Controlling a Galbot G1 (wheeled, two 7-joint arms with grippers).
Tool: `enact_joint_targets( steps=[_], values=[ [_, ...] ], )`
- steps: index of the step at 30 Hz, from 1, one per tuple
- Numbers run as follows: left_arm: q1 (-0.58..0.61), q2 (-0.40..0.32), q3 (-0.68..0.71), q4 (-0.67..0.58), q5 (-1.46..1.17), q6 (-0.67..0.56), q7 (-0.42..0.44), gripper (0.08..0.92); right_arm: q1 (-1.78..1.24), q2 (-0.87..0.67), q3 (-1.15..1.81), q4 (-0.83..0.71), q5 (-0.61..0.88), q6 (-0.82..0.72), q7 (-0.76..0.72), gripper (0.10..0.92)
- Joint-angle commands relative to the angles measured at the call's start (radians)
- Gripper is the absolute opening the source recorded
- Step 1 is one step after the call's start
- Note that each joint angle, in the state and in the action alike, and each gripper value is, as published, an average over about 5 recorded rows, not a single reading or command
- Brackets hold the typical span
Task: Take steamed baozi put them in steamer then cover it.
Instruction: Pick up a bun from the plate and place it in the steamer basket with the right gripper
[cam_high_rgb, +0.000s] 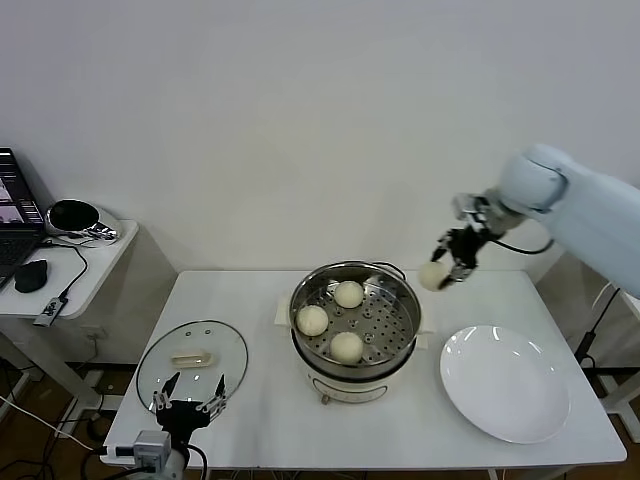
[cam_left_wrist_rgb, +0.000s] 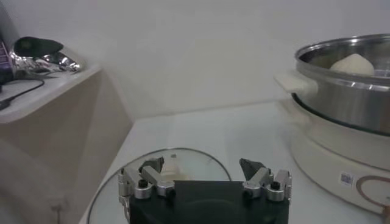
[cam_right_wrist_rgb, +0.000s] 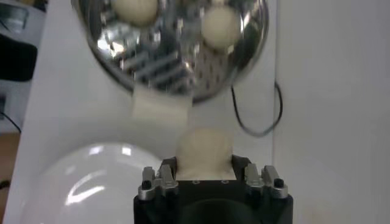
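I need to use my right gripper to set this baozi down on the bare side of the steamer's tray (cam_high_rgb: 374, 316) (cam_right_wrist_rgb: 180, 56), toward the white plate.
The steel steamer (cam_high_rgb: 397, 349) stands mid-table on its white base, with three baozi (cam_high_rgb: 348, 294) (cam_high_rgb: 312, 320) (cam_high_rgb: 346, 346) on its perforated tray. My right gripper (cam_high_rgb: 447, 268) is shut on a fourth baozi (cam_high_rgb: 434, 276) and holds it in the air just right of the steamer's rim; the right wrist view shows the bun (cam_right_wrist_rgb: 205, 152) between the fingers, with the steamer (cam_right_wrist_rgb: 152, 58) beyond. The glass cover (cam_high_rgb: 192, 362) with its cream handle lies flat on the table at the left. My left gripper (cam_high_rgb: 187, 393) is open and hovers over the cover's near edge (cam_left_wrist_rgb: 158, 164).
An empty white plate (cam_high_rgb: 505, 383) lies at the right front of the table. A side table (cam_high_rgb: 70, 265) with a laptop, mouse and cables stands at the far left. A black cord (cam_right_wrist_rgb: 256, 115) runs behind the steamer.
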Motion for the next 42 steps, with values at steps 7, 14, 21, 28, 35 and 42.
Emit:
enact_joint_targets(
  steps=[7,14,21,28,35,42],
  values=[
    [0.001,0.002,-0.01,-0.031,-0.029,0.008,0.0,0.823,-0.009,0.307,-0.158,-0.069,-0.004,-0.087,0.034,0.568],
    [0.004,0.001,-0.015,-0.035,-0.034,0.01,0.0,0.823,-0.073,0.304,-0.162,-0.072,-0.041,-0.092,0.037,0.568],
    [-0.001,0.0,-0.012,-0.028,-0.034,0.011,-0.001,0.823,-0.096,0.285,-0.161,-0.068,-0.068,-0.091,0.047,0.568],
    [0.0,-0.003,-0.01,-0.029,-0.033,0.011,-0.001,0.823,-0.118,0.268,-0.134,-0.073,-0.089,-0.091,0.072,0.568],
    [-0.001,-0.009,-0.01,-0.024,-0.03,0.013,0.0,0.823,-0.118,0.194,-0.06,-0.03,-0.051,-0.103,0.09,0.659],
    [0.008,-0.026,-0.007,-0.023,-0.035,0.008,0.006,0.823,-0.1,-0.014,0.092,0.069,-0.001,-0.062,0.04,0.811]
  ],
)
